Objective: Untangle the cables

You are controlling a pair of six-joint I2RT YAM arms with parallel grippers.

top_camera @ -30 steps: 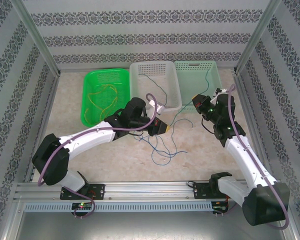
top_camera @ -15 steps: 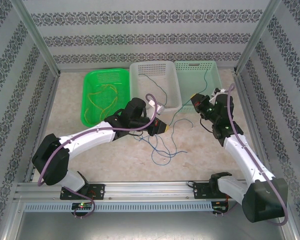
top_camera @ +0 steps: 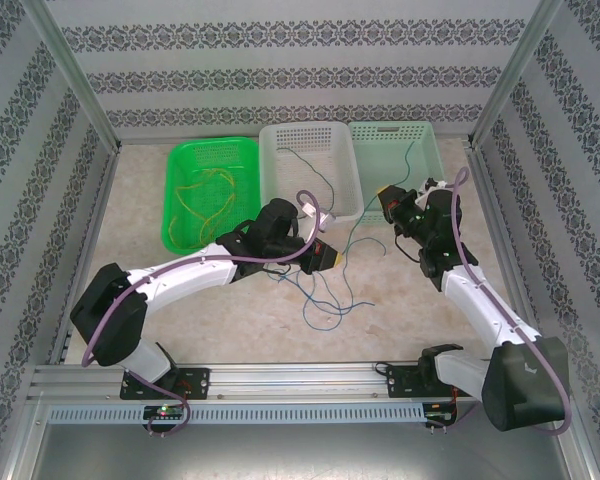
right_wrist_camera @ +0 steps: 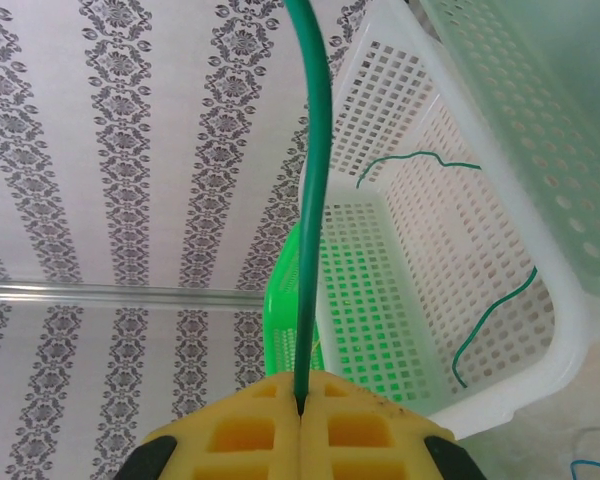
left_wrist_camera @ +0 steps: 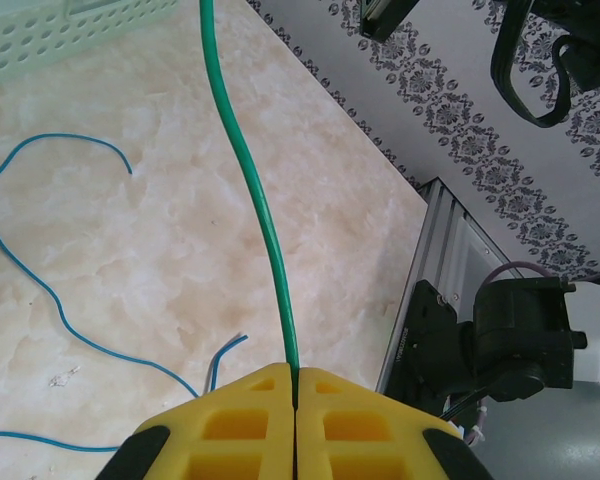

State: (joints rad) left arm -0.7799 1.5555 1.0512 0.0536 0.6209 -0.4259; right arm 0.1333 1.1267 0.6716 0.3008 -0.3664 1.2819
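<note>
My right gripper is going to let go of the green cable inside the white basket, across the thin green cable (top_camera: 324,185) (right_wrist_camera: 512,276) lying there.
A green cable (left_wrist_camera: 256,190) runs taut between my two grippers. My left gripper (left_wrist_camera: 295,385) is shut on one end of it, raised well above the table, and sits at mid-table in the top view (top_camera: 330,257). My right gripper (right_wrist_camera: 302,402) is shut on the same green cable (right_wrist_camera: 315,200), raised in front of the baskets (top_camera: 385,200). Loose blue cables (top_camera: 325,300) lie tangled on the table just below the left gripper, with one blue cable (left_wrist_camera: 40,285) curling to its left. Yellow cables (top_camera: 205,200) lie in the green basket (top_camera: 176,170).
Three baskets stand in a row at the back: green, white (top_camera: 348,170) and mint (top_camera: 430,150). A thin green cable (right_wrist_camera: 495,315) lies inside the white basket (right_wrist_camera: 540,350). Patterned walls and metal posts close in the sides. The right arm's base (left_wrist_camera: 500,330) stands at the near rail.
My right gripper has moved a little up and left toward the baskets, drawing the green cable straighter. The left gripper has shifted slightly right. Both stay shut.
</note>
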